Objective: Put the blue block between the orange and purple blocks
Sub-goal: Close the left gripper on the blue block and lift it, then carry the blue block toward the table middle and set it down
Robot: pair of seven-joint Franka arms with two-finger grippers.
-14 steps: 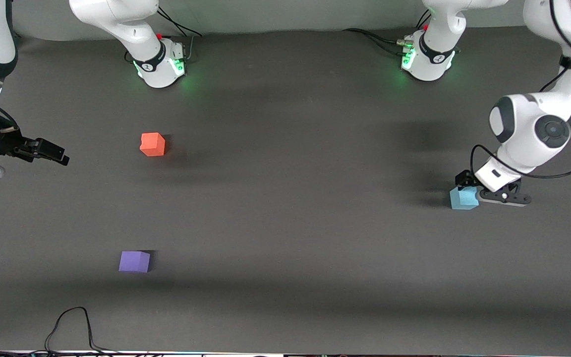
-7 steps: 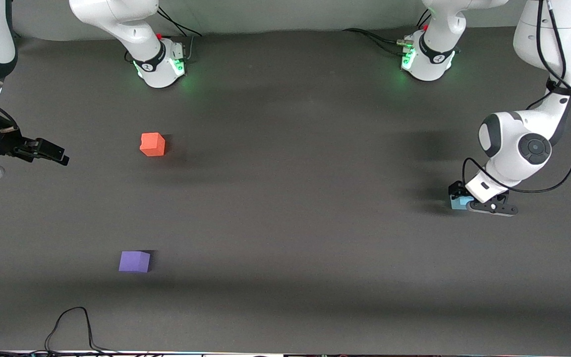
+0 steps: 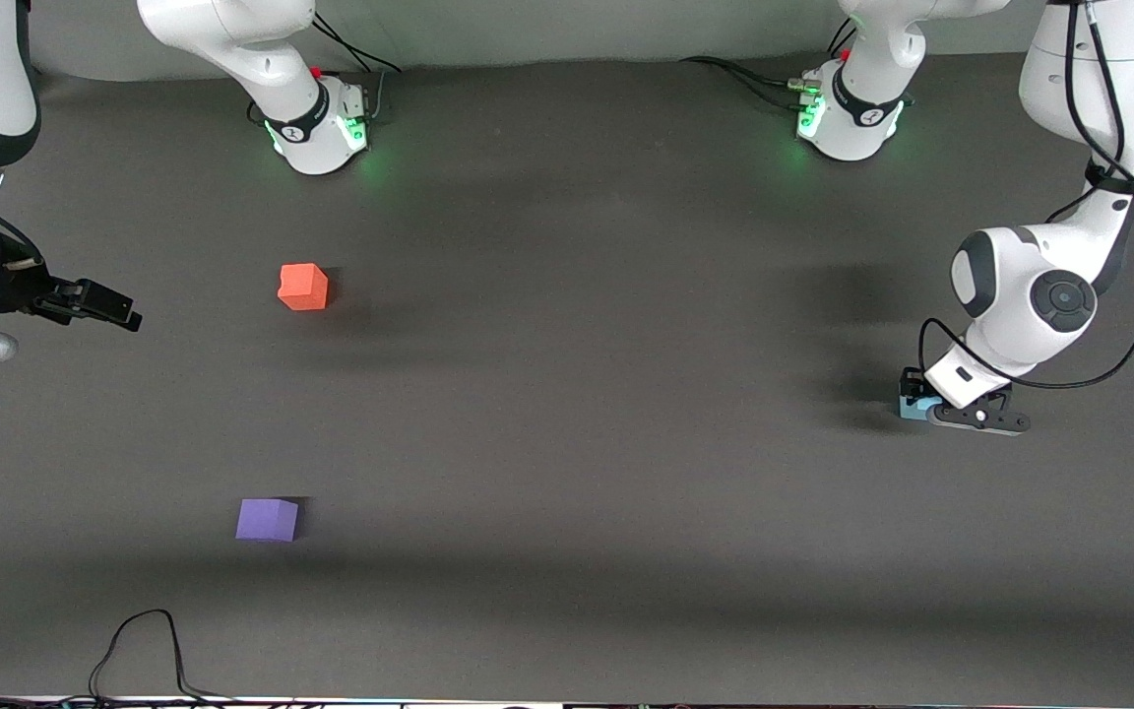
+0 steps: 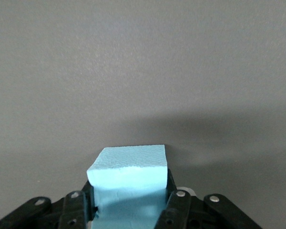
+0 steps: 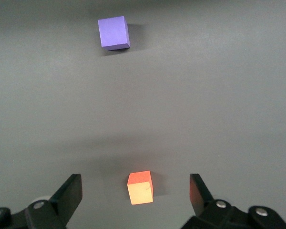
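Observation:
Next, the left gripper releases the blue block on the bare table about midway (image 3: pixel 531 350) between it and the right gripper. The blue block still sits on the dark table.
The blue block (image 3: pixel 910 410) sits on the dark table toward the left arm's end, mostly covered by my left gripper (image 3: pixel 923 406), which is shut on it. In the left wrist view the blue block (image 4: pixel 128 174) fills the gap between the black fingers (image 4: pixel 177 210). The orange block (image 3: pixel 303 287) and the purple block (image 3: pixel 267 519) lie toward the right arm's end, the purple one nearer the front camera. My right gripper (image 3: pixel 106 304) waits open, up in the air by that end. Its wrist view shows the orange block (image 5: pixel 140 187) and the purple block (image 5: pixel 114 32) below it.
The two arm bases (image 3: pixel 316 128) (image 3: pixel 848 118) stand along the table's back edge. A black cable (image 3: pixel 144 640) loops onto the table at the front edge near the purple block. Bare dark table (image 3: pixel 577 394) stretches between the blue block and the other two.
My left gripper came down around the blue block and shut on it. The right arm has hardly moved. The orange and purple blocks stay where they were.

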